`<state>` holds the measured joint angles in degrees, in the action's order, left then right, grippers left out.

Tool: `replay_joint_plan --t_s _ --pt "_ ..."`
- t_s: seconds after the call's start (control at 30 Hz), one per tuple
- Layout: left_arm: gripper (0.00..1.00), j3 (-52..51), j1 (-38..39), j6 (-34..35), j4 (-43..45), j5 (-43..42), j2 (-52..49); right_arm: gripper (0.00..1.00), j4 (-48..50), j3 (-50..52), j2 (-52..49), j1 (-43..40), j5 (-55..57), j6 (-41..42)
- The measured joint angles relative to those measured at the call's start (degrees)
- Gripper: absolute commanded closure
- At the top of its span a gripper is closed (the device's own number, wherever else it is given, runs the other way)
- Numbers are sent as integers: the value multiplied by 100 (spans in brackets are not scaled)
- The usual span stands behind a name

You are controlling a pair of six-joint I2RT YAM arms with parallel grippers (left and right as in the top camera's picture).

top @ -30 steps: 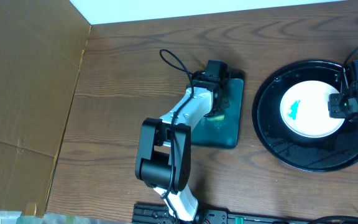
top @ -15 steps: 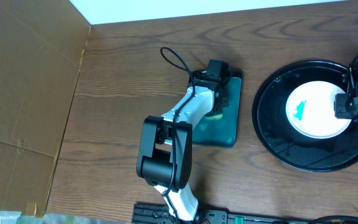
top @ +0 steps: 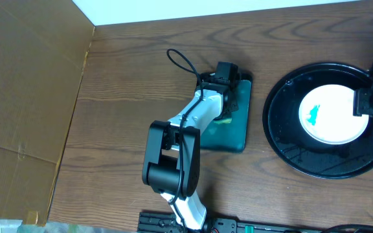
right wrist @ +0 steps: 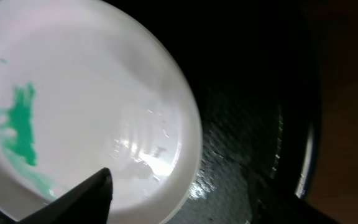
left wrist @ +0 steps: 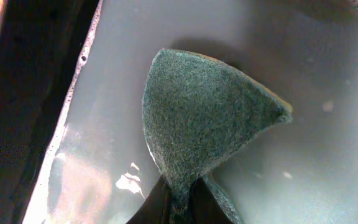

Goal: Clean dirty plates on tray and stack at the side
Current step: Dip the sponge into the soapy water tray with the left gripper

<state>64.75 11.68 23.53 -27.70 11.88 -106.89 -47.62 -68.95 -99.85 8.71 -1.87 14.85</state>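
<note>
The white plate lies loose, far away from the green sponge, so the robot's right gripper needs to pinch the plate's rim [right wrist: 196,146], pull the plate closer and hold it steady for scrubbing.
One white plate [top: 326,120] with a turquoise smear lies on the round black tray [top: 290,152] at the right; no other plates show. My right gripper [top: 366,102] is low at the plate's right edge. In the right wrist view, one dark finger [right wrist: 95,190] rests over the plate [right wrist: 92,106], with the rim just to its right. The other finger does not stand out against the tray [right wrist: 253,137]. My left gripper [left wrist: 179,208] is shut on a green scouring sponge [left wrist: 210,118] over the rectangular teal tray [top: 235,139].
A cardboard panel [top: 24,97] covers the table's left side. A black cable loop [top: 180,61] arcs behind the left arm [top: 173,162]. The teal tray's wet surface [left wrist: 328,174] fills the left wrist view.
The right gripper has moved right towards the tray's rim, and the plate has slid slightly right with it. The left arm and the sponge have not moved.
</note>
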Motion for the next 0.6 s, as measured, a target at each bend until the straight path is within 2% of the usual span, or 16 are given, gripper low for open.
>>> replay_joint_plan --t_s 0.1,0.3,0.43,0.53,0.6 --pt "93 -22 -2 0 -63 -17 205 36 4 7 -2 -31 55 4" --pt "93 -59 -22 44 -76 -15 1091 36 503 212 -2 -35 -4 -2" --pt "93 -59 -22 66 -76 -146 1342 54 719 466 -2 -35 -66 -20" --pt "93 -59 -22 68 -122 -308 1333 54 929 640 -2 -35 -103 -20" --pt "93 -59 -22 68 -122 -389 1333 59 1086 758 -2 -35 -114 -22"
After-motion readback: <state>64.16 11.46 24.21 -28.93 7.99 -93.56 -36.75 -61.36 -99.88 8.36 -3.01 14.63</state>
